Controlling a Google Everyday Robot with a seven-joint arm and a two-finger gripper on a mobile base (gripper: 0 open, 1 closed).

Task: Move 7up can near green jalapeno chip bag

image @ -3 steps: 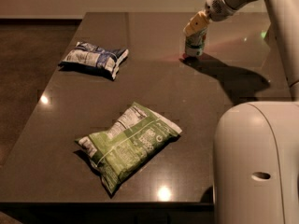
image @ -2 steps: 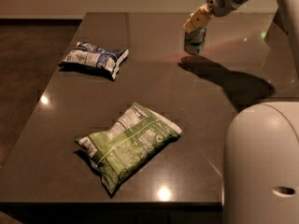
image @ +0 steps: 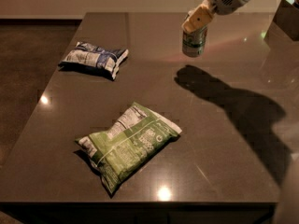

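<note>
My gripper will release the 7up can on the table (image: 162,110) just behind the far edge of the green jalapeno chip bag.
The 7up can (image: 194,43), green and white, hangs in the air above the far right part of the dark table (image: 219,162); its shadow falls on the table below and to the right. My gripper (image: 196,21) comes in from the top right and is shut on the can's top, with its yellowish fingers (image: 200,17) over the rim. The green jalapeno chip bag (image: 128,143) lies flat and crinkled at the front middle of the table, well to the front left of the can.
A smaller blue and white bag (image: 93,59) lies at the table's left side. The table's front edge runs along the bottom and its left edge slants down to a dark floor (image: 23,78). A dark object (image: 286,17) stands at the far right.
The can has left the table surface and now hangs in my gripper, a little nearer the front. The robot's white body has dropped out of the lower right of the view.
</note>
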